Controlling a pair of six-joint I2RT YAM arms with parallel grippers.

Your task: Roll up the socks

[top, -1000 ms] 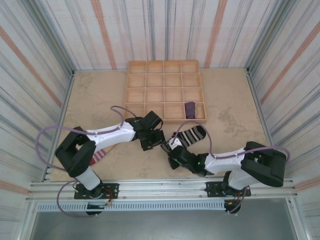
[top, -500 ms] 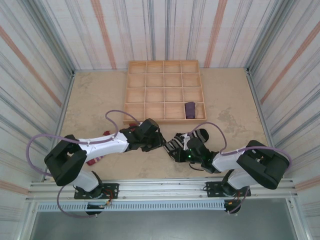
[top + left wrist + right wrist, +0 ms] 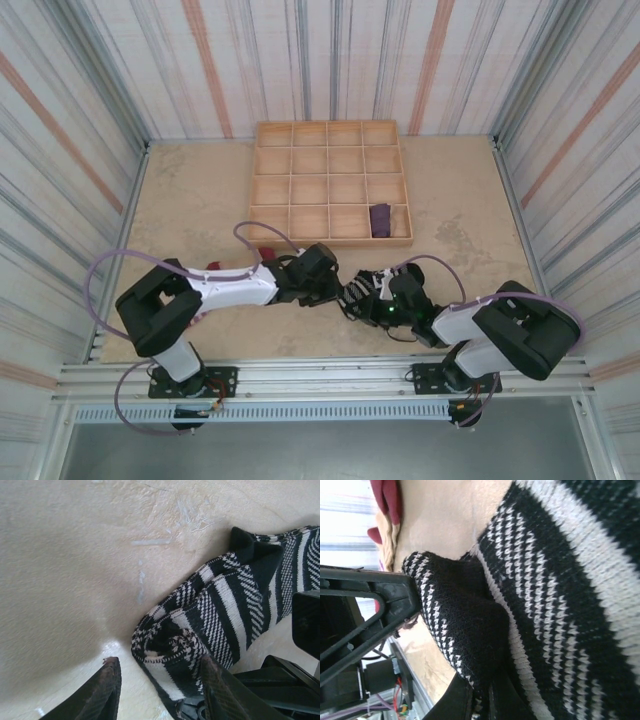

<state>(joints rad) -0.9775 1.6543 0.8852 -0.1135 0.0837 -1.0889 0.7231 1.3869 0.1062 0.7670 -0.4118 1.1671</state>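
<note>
The roll's striped end hangs open and loose while my right gripper pinches a black fold at the roll's edge, so my right gripper will open and grab that striped end [image 3: 162, 667].
The black-and-white striped sock [image 3: 362, 288] lies bunched near the table's front middle, one end wound into a roll [image 3: 170, 645]. My left gripper [image 3: 162, 682] stands open around that roll: its right finger [image 3: 220, 690] touches the fabric and its left finger [image 3: 107, 690] is clear of it. My right gripper [image 3: 482, 700] is shut on a black fold of the same sock [image 3: 470, 630], coming from the right [image 3: 382, 303]. A purple sock [image 3: 380, 218] sits in the wooden tray. The beige and maroon sock [image 3: 265, 253] lies partly hidden under my left arm.
The wooden grid tray [image 3: 330, 240] stands just behind the grippers. Striped walls close in the table at left, right and back. The metal rail with the arm bases [image 3: 320, 380] runs along the near edge. Bare tabletop [image 3: 190, 200] lies at the back left.
The striped sock stayed bunched between my grippers and shifted slightly right. My left gripper moved right onto the roll, and its jaws narrowed.
</note>
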